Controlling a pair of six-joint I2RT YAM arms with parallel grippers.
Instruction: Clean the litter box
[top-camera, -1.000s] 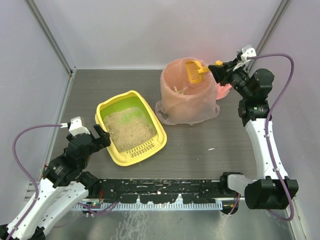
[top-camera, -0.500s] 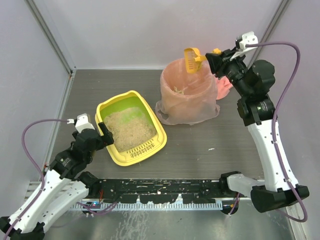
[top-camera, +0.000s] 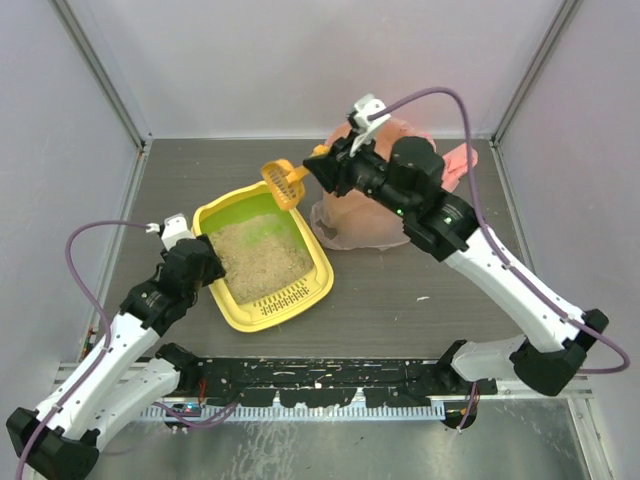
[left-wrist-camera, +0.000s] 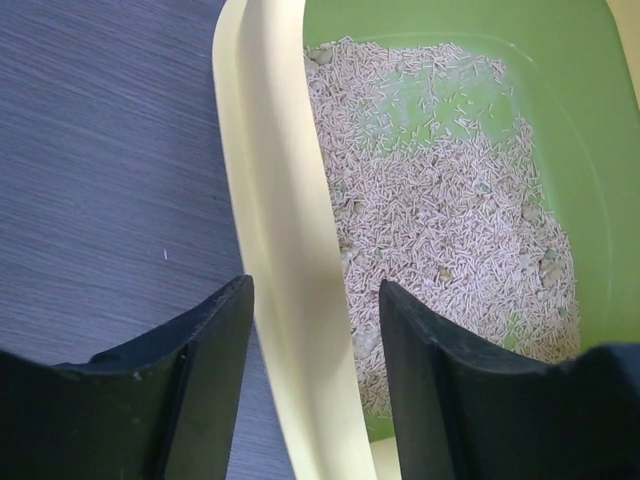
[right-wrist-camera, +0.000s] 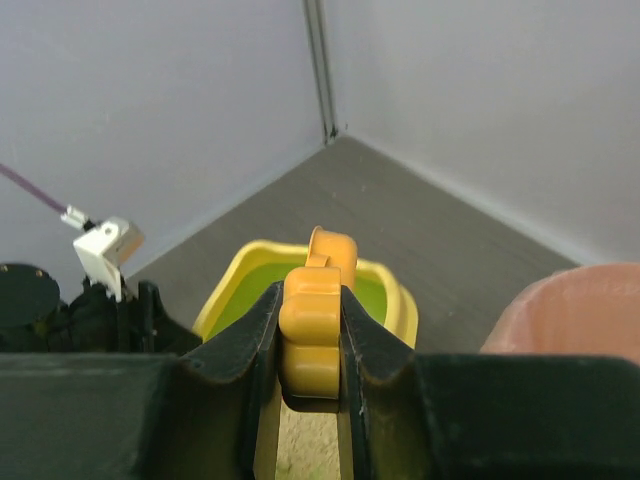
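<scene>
There is a gap between the litter box's rim and my left gripper's inner finger, so my left gripper will close on that rim (left-wrist-camera: 296, 285) to steady the box before scooping.
The yellow litter box (top-camera: 325, 262) with its green inner wall and beige litter lies left of centre. My left gripper (top-camera: 205, 264) is at its left long side. In the left wrist view the jaws of my left gripper (left-wrist-camera: 315, 292) straddle the yellow rim (left-wrist-camera: 285, 230), one outside and one over the litter, and a gap still shows on the inner side. My right gripper (top-camera: 325, 166) is shut on the handle of the orange slotted scoop (top-camera: 284, 184), which hangs above the box's far end. The right wrist view shows the scoop handle (right-wrist-camera: 318, 330) pinched tight, with the litter box rim (right-wrist-camera: 403, 305) below.
The round bin lined with a pink bag (top-camera: 365, 222) stands right of the litter box, largely hidden behind my right arm; its edge shows in the right wrist view (right-wrist-camera: 580, 310). Grey walls close in the back and both sides. A black rail runs along the near edge (top-camera: 320, 375).
My right arm has swung left from above the bin, carrying the scoop over the litter box's far end. My left gripper has moved onto the box's left rim and its jaws have narrowed.
</scene>
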